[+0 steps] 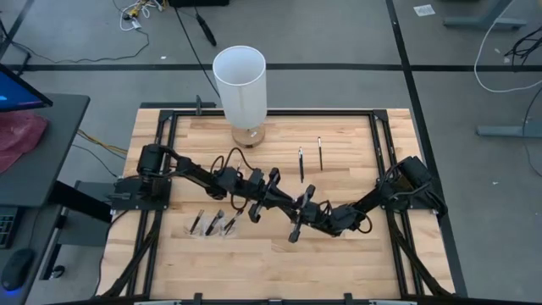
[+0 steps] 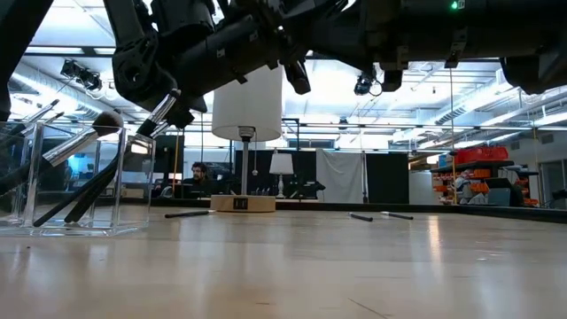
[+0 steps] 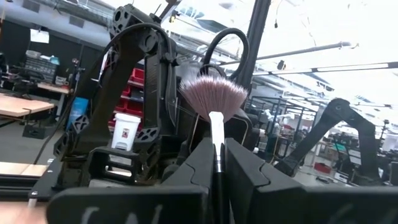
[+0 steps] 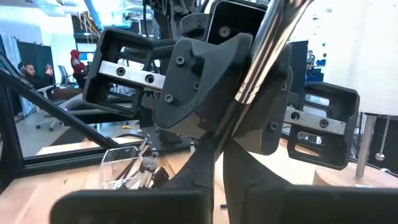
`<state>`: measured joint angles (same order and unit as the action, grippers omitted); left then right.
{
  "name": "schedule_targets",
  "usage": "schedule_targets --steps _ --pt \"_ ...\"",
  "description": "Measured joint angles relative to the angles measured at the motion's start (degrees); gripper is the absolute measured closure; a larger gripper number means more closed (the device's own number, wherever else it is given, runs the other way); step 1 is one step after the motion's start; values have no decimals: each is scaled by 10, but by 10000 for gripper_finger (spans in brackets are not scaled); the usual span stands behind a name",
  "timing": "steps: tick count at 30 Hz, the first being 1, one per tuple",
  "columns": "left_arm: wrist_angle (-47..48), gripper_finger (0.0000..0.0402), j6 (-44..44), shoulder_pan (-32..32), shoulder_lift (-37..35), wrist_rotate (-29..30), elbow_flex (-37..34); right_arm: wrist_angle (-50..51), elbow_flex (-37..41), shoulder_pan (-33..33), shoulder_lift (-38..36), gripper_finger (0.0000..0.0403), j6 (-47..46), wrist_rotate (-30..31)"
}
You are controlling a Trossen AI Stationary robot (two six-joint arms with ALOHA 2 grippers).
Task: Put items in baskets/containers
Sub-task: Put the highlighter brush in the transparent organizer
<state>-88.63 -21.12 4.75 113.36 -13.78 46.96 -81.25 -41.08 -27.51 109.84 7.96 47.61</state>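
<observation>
My right gripper pinches the brush's dark handle near my left fingers, so it should open, back off, then take the ferrule (image 3: 217, 135) below the bristles.
Both grippers meet over the table's middle, facing each other. My left gripper (image 1: 283, 198) (image 3: 217, 167) is shut on a fan-shaped makeup brush (image 3: 214, 102) with pinkish bristles and a silvery ferrule. My right gripper (image 1: 296, 208) (image 4: 219, 155) is shut on the same brush, whose shiny shaft (image 4: 261, 56) slants up past the left gripper's body. The clear container (image 1: 212, 224) (image 2: 71, 182) stands near the table's left front with several brushes leaning inside. Three more brushes (image 1: 301, 163) (image 1: 320, 152) lie flat on the far side. My left gripper pinches the fan brush between its two fingers at the lower end of the ferrule (image 3: 217, 155). The fingers come in level and lie across the brush. It stands roughly upright with the bristles on top, lifted clear of the table. My right gripper pinches the same brush between its two fingers at the dark shaft (image 4: 225, 134), just below the left fingers. It comes level from the opposite side, across the brush. The shiny upper part leans toward its camera.
A tall white cylinder (image 1: 240, 80) on a round wooden base (image 1: 246, 135) stands at the far edge, left of the loose brushes. A black frame (image 1: 381, 127) borders the wooden top. Bare wood lies along the near edge and on the right half.
</observation>
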Motion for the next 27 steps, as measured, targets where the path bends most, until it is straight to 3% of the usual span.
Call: schedule_targets --steps 3,10,13,16,22,27 --pt "1 375 0 0 0 0 0 0 0 0 0 379 -4 -1" --pt "-2 376 5 4 0 3 1 -28 0 0 0 282 -1 -4" --pt "-2 375 12 9 0 5 1 -32 0 -1 0 266 7 -8" --pt "-2 376 12 11 0 4 1 -34 0 -1 0 283 21 -6" --pt "0 375 8 12 0 -1 0 -36 0 0 -1 381 23 5" --pt "1 375 10 17 0 0 0 -37 0 -1 -1 380 28 5"
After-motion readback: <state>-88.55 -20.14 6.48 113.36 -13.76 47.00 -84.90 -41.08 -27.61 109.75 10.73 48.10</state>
